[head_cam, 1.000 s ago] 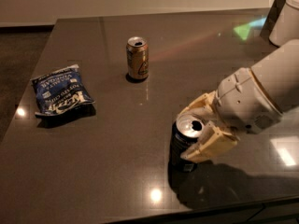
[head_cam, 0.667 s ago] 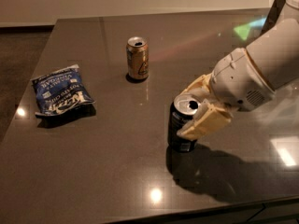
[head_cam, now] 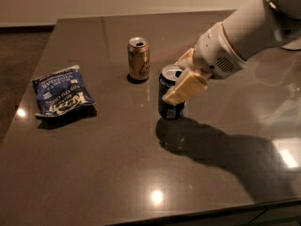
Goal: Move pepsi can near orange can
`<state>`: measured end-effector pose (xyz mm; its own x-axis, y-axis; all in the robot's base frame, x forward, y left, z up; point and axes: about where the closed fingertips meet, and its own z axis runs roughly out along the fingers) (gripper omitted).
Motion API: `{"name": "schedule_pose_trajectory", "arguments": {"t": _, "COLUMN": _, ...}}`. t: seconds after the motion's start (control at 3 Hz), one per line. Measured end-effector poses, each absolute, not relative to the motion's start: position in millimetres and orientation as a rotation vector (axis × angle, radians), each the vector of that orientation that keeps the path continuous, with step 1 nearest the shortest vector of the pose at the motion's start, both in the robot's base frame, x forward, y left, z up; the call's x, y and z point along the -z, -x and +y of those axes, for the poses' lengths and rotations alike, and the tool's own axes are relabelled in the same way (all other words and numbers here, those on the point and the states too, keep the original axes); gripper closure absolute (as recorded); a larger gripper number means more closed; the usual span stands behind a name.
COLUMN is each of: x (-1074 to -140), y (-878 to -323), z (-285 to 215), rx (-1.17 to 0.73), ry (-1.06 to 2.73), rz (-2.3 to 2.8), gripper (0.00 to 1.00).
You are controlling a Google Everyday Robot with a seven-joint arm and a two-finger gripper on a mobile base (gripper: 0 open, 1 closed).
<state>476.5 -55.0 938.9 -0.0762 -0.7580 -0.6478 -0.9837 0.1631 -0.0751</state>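
Next, my gripper sets the pepsi can down close beside the orange can [head_cam: 155, 86], on the side of the orange can away from the blue chip bag.
The pepsi can [head_cam: 170, 102] is dark navy with a silver open top and stands upright near the middle of the dark table [head_cam: 117, 173]. My gripper [head_cam: 181, 76] comes in from the right and is shut on it, with one cream finger [head_cam: 185, 87] across its front and the other behind its top. The orange can [head_cam: 138, 59] is orange-gold with a silver top and stands upright a short way to the back left of the pepsi can, apart from it.
A blue chip bag [head_cam: 62, 91] lies flat at the left of the table. My white arm [head_cam: 244, 34] reaches over the right part of the table. The table's front edge runs along the bottom right.
My gripper has carried the pepsi can from the front right of the table to the left and back, much closer to the orange can. The orange can and chip bag have not moved.
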Motion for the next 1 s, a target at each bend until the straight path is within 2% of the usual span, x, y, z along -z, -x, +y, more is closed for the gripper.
{"name": "schedule_pose_trajectory", "arguments": {"t": 1.0, "x": -928, "y": -579, "z": -29, "rx": -0.407, "ry": 1.490, "rz": 1.924, "gripper": 1.00}}
